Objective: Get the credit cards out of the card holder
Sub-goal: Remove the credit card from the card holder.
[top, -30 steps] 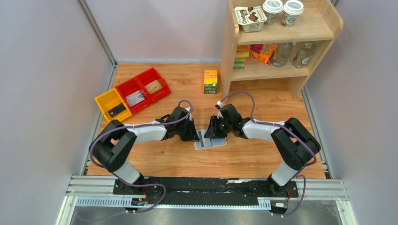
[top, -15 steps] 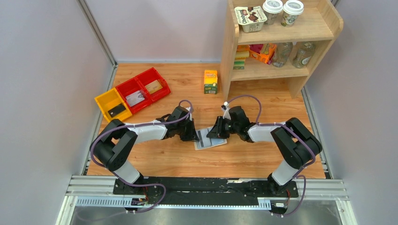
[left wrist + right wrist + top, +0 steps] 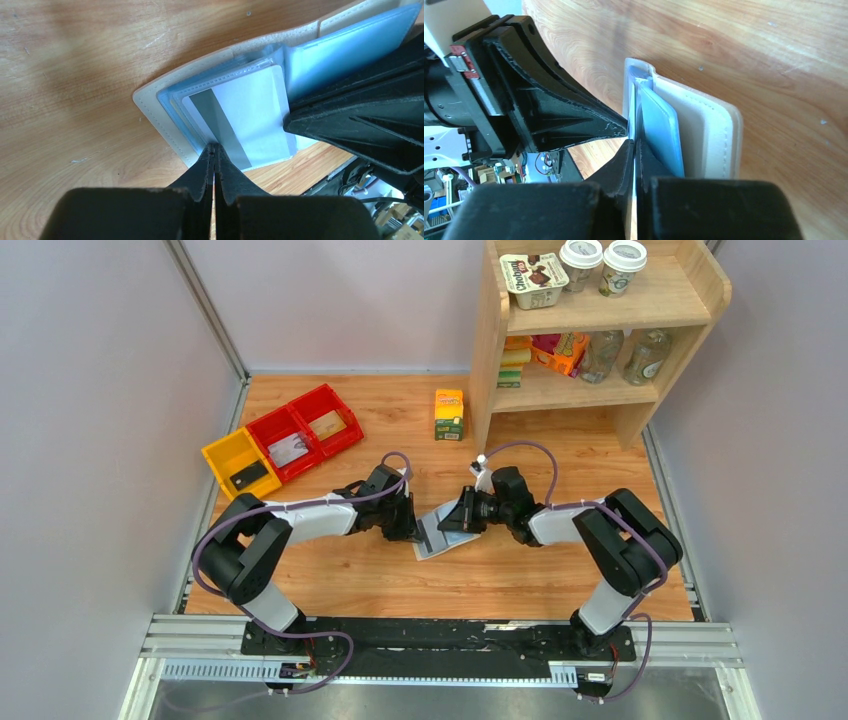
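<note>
The card holder tilts up with the leaf in my right gripper, so next I open that gripper, lay the holder flat and pinch the credit card's edge (image 3: 281, 86).
The card holder (image 3: 437, 542) lies on the wooden table between both arms, beige outside (image 3: 161, 116) and light blue inside (image 3: 345, 47). A whitish credit card (image 3: 255, 107) with a grey stripe lies in its clear sleeves. My left gripper (image 3: 214, 148) is shut, its tips pinching the near edge of that card. In the top view it (image 3: 408, 527) is at the holder's left edge. My right gripper (image 3: 633, 142) is shut on a thin light leaf of the holder, next to a blue page (image 3: 661, 132) and the beige cover (image 3: 709, 135). In the top view it (image 3: 450, 524) holds the right half raised.
A yellow bin (image 3: 224, 454) and two red bins (image 3: 268, 426) stand at the back left, each with a card-like item inside. A yellow-green carton (image 3: 449, 414) stands near the wooden shelf (image 3: 487, 350), which holds cups, bottles and boxes.
My right gripper has turned, tilting the holder's right half up. The holder has turned slightly. My left gripper stays at its left edge.
</note>
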Controlling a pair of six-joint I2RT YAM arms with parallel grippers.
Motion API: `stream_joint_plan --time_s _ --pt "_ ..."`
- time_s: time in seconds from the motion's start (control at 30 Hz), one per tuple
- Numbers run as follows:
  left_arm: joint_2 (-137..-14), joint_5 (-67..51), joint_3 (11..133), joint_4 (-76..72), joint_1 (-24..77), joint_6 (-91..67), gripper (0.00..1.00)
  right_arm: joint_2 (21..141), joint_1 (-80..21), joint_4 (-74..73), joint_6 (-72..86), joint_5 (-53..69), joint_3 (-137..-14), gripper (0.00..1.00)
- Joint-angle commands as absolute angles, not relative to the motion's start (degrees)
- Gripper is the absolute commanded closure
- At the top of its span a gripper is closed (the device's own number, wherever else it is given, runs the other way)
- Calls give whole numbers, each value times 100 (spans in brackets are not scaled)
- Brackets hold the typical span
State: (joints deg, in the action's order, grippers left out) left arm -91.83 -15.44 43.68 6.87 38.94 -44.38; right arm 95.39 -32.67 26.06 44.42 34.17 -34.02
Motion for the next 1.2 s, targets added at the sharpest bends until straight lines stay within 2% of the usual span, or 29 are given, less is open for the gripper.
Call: stream_joint_plan --time_s 0.0,0.3,0.67,0.77,0.93,1.17 --pt "-9475 -1266 4377 905 3973 -4219 100 9764 -3410 3165 4623 4158 -3542 100" --pt "-9492 -1257 4394 1002 3981 -4157 100 9651 -2928 2918 4368 4104 -3314 100" --pt "-9536 -1292 4421 1046 3973 -4131 100 9431 -2645 1653 3832 3647 -3489 100" --pt "-9545 -1301 4412 1046 3973 -4131 100 9256 -2681 1644 3867 3709 -3507 87" --pt "-9545 -1301 4412 1046 3973 -4122 100 8921 -2874 1644 3885 3700 -3691 73" --pt "-9536 -1310 4421 1055 3973 -4122 100 9307 -2953 1486 3823 3525 -3981 70"
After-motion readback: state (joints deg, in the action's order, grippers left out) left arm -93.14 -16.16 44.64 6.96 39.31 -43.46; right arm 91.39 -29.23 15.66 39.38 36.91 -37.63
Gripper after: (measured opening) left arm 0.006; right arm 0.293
